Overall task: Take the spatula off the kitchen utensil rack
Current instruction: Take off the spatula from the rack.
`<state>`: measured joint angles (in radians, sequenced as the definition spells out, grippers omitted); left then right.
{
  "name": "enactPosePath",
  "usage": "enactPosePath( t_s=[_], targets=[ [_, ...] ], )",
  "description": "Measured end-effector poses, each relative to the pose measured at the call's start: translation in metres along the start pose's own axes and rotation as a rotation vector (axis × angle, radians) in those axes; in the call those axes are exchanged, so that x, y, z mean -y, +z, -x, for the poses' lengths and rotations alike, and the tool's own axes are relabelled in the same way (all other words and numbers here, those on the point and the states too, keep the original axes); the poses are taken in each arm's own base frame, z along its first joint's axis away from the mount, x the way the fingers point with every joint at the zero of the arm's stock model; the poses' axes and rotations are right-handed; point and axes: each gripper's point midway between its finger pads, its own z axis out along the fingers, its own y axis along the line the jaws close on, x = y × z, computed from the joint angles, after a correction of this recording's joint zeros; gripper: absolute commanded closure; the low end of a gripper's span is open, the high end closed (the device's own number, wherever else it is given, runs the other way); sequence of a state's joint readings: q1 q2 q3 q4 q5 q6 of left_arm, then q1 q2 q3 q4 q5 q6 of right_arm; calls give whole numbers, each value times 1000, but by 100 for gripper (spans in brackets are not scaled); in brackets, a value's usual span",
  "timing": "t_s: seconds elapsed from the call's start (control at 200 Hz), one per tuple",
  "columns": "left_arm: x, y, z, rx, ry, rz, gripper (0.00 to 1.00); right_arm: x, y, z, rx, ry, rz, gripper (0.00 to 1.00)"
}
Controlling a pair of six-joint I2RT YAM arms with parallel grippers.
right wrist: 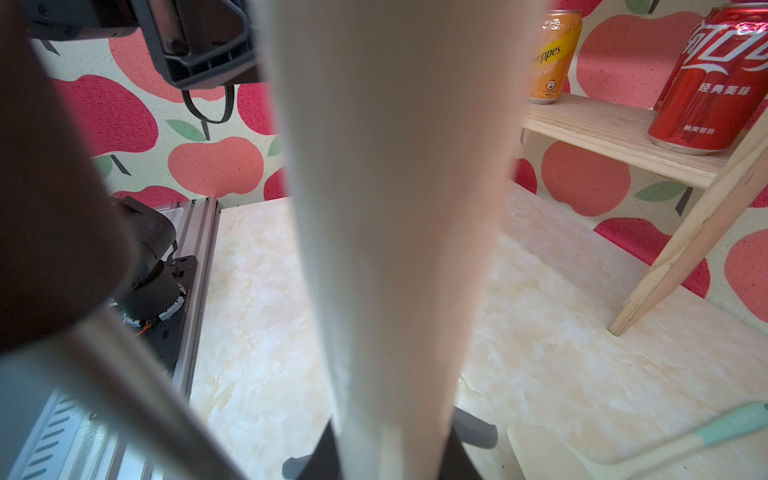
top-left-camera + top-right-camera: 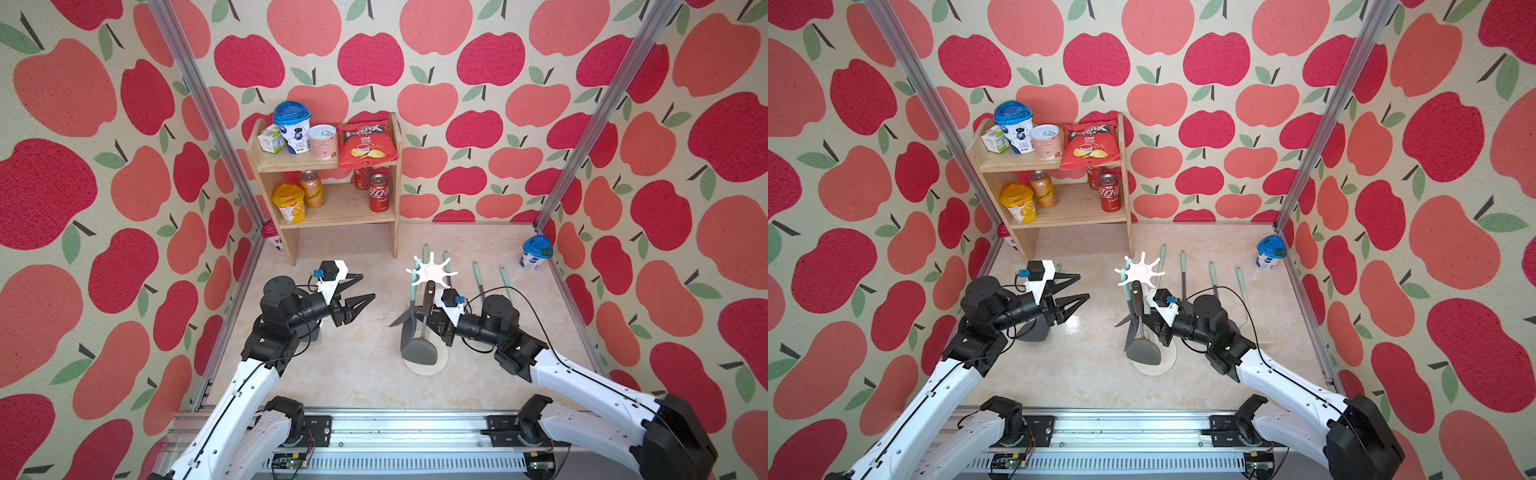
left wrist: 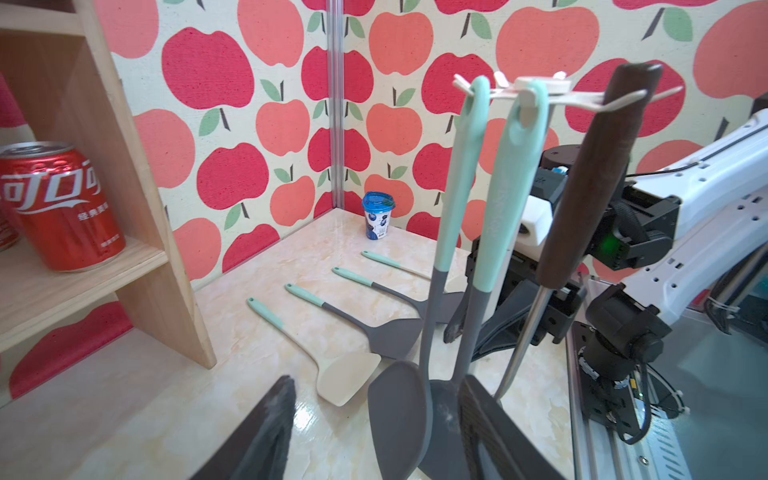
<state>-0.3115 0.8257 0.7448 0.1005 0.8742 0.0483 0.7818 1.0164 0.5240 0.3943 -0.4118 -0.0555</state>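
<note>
I should next close my left gripper on the lower end of the spatula's teal handle (image 2: 412,297) (image 3: 486,273), the one that hangs between the other teal handle and the brown handle.
The kitchen utensil rack stands mid-table, with a white star top (image 2: 432,272) (image 2: 1140,272) and a round base (image 2: 440,368). Three utensils hang from its prongs. Two have teal handles and grey heads: a spatula (image 3: 399,415) and one beside it (image 3: 444,411). The third has a dark brown handle (image 3: 590,199) and a metal shaft. My right gripper (image 2: 434,321) (image 1: 390,453) is shut on the rack's white pole (image 1: 395,208), low down. My left gripper (image 2: 368,286) (image 2: 1084,286) (image 3: 376,380) stands open, empty, left of the rack. The grey heads hang just ahead of its fingers.
A wooden shelf (image 2: 328,216) with cans, cups and a crisp bag stands at the back left. Several teal-handled utensils (image 3: 316,336) lie flat on the table behind the rack. A blue-lidded cup (image 2: 536,251) sits in the back right corner. The rail (image 2: 374,424) runs along the front.
</note>
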Motion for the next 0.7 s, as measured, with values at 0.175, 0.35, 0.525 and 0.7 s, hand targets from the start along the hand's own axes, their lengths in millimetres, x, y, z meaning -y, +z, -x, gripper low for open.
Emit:
enactPosePath(
  t_s=[0.175, 0.35, 0.525, 0.7],
  targets=[
    [28, 16, 19, 4, 46, -137, 35, 0, 0, 0, 0, 1, 0, 100],
    [40, 32, 15, -32, 47, -223, 38, 0, 0, 0, 1, 1, 3, 100],
    [49, 49, 6, -72, 35, -292, 41, 0, 0, 0, 0, 1, 4, 100],
    [60, 65, -2, -101, 32, -353, 43, 1, 1, 0, 2, 1, 4, 100]
  ],
)
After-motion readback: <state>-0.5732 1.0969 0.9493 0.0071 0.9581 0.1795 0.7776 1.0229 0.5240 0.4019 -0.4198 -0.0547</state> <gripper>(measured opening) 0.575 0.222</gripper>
